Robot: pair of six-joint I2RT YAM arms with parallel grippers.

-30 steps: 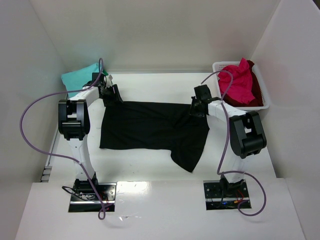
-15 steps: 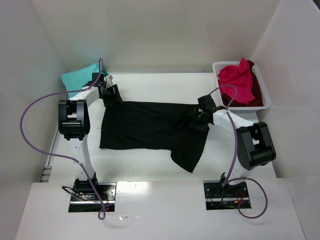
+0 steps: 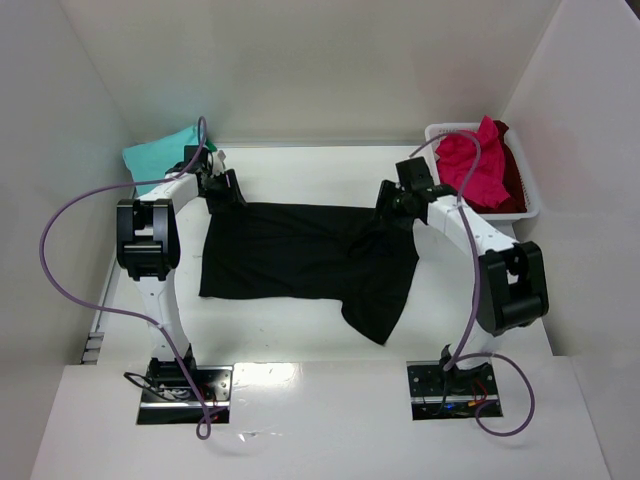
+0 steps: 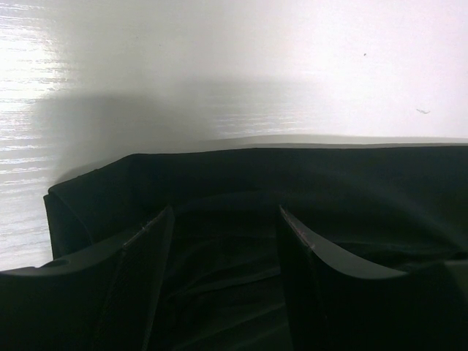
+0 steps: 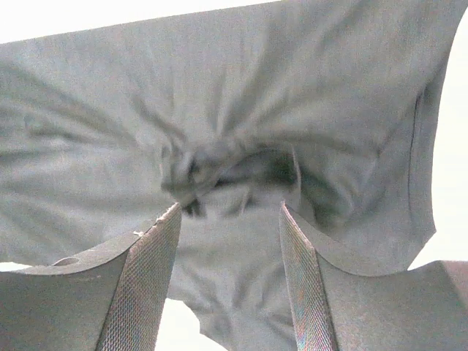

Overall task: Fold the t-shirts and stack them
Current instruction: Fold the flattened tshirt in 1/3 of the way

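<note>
The black t-shirt has a bunched fold near its back edge, so my right gripper needs to grab the cloth (image 3: pixel 385 253) next to the fold and smooth it out before folding.
A black t-shirt (image 3: pixel 300 258) lies spread across the middle of the table, one sleeve trailing toward the front right. My left gripper (image 3: pixel 222 190) sits low at its back left corner; in the left wrist view it (image 4: pixel 225 212) is open, with dark cloth (image 4: pixel 292 175) lying flat under the fingers. My right gripper (image 3: pixel 393 208) hovers over the back right corner. In the right wrist view it (image 5: pixel 230 208) is open just above a bunched fold of the shirt (image 5: pixel 219 168), holding nothing. A teal t-shirt (image 3: pixel 160 155) lies at the back left. Pink-red (image 3: pixel 470 165) and dark red (image 3: pixel 512 180) t-shirts fill the basket.
The white lattice basket (image 3: pixel 432 130) stands at the back right against the wall. White walls close in the table on the left, back and right. Purple cables loop from both arms. Both arm bases are bolted at the near edge.
My right gripper has opened above a fold inward of the black shirt's back right corner, after dipping toward the front and returning. The left arm has not moved.
</note>
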